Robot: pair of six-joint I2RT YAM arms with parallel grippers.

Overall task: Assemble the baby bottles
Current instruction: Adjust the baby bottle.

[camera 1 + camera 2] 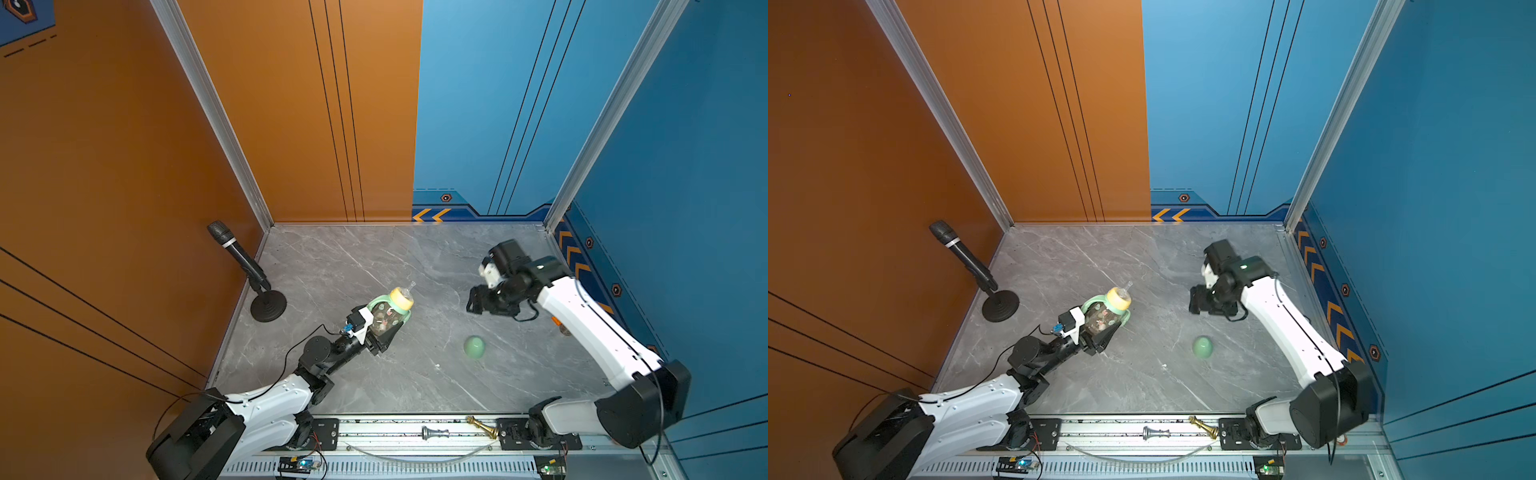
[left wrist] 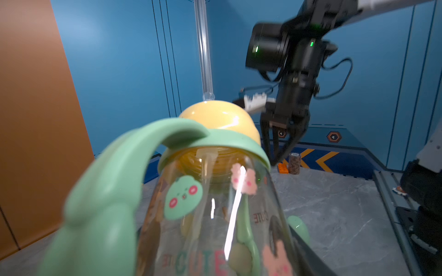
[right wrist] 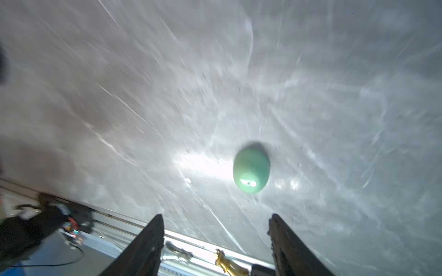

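The baby bottle is tilted in my left gripper, so my right gripper will take its free handle (image 1: 1125, 318) and turn the bottle upright before getting the dome cap.
My left gripper (image 1: 384, 328) is shut on the baby bottle (image 1: 388, 313) (image 1: 1102, 318), held tilted above the marble table. The bottle's body (image 2: 210, 215) is clear with printed figures. It carries its mint-green handled ring (image 2: 114, 172) and pale yellow collar (image 2: 220, 117) (image 1: 402, 300), and a clear straw (image 2: 203, 59) sticks out of the collar. The mint-green dome cap (image 1: 474, 347) (image 1: 1202, 347) (image 3: 251, 169) lies alone on the table, right of the bottle. My right gripper (image 1: 473, 301) (image 3: 215, 217) hovers above and behind the cap, open and empty, fingertips pointing down.
A microphone on a round stand (image 1: 249, 270) is at the table's left edge. A small brown jar (image 2: 294, 163) with an orange piece stands by the right wall. A silver chess piece (image 1: 435, 433) and a gold one (image 1: 484, 427) lie on the front rail.
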